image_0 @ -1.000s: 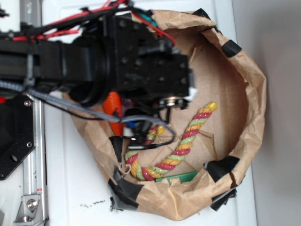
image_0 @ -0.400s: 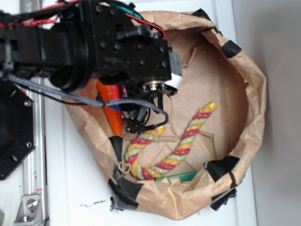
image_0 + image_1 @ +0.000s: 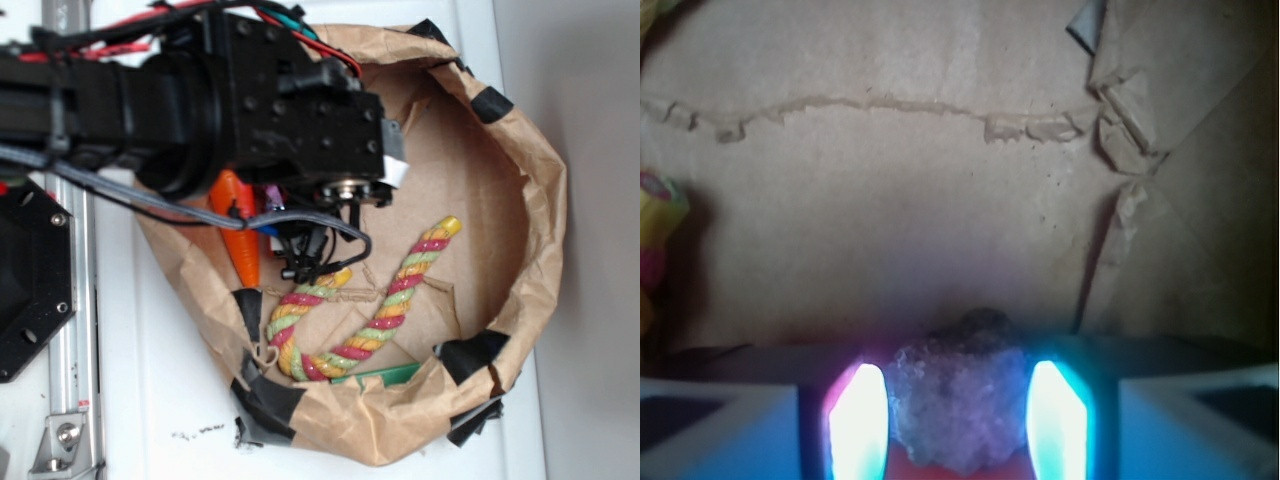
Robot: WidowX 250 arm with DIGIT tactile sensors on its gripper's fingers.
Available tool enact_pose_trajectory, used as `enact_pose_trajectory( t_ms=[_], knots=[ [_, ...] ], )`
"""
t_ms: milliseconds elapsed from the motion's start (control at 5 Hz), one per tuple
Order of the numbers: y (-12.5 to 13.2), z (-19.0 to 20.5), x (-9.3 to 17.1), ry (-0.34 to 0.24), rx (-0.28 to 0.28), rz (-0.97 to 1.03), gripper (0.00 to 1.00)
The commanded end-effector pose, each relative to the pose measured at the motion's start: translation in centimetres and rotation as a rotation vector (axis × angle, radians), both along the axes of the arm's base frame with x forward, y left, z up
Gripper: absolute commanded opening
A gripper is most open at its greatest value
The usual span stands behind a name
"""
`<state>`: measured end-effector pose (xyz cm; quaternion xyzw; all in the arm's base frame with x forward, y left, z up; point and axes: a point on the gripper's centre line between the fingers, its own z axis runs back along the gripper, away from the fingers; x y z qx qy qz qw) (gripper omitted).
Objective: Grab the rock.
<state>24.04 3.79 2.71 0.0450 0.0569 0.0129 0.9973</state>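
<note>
The rock sits shallow between my gripper's fingers, so next my gripper opens wide, comes back over the rock and closes around its broad body (image 3: 960, 425) before lifting.
In the wrist view the rock (image 3: 958, 395), a lumpy rough stone lit bluish, fills the gap between my two glowing fingertips. My gripper (image 3: 958, 425) is shut on it, both pads against its sides, with bare brown paper beyond. In the exterior view the gripper (image 3: 305, 262) hangs under the black arm, inside the paper nest near its left side. The rock is hidden there by the arm and its cables.
The orange carrot toy (image 3: 240, 240) lies just left of the gripper, partly under the arm. A striped rope toy (image 3: 385, 310) curves across the nest floor. A green item (image 3: 385, 377) lies by the taped paper rim (image 3: 545, 200).
The arm has shifted toward the top of the image, then slightly right. The gripper tip has pulled away from the rope toy's end. Carrot and rope have stayed put.
</note>
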Motion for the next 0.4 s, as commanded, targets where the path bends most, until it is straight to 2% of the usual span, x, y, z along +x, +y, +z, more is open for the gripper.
enact_pose_trajectory(
  t_ms=[0,200],
  knots=[
    [0.36,-1.55,0.75,-0.007,0.009,0.025,0.00],
    [0.24,-0.91,0.79,-0.021,-0.009,0.025,1.00]
  ],
)
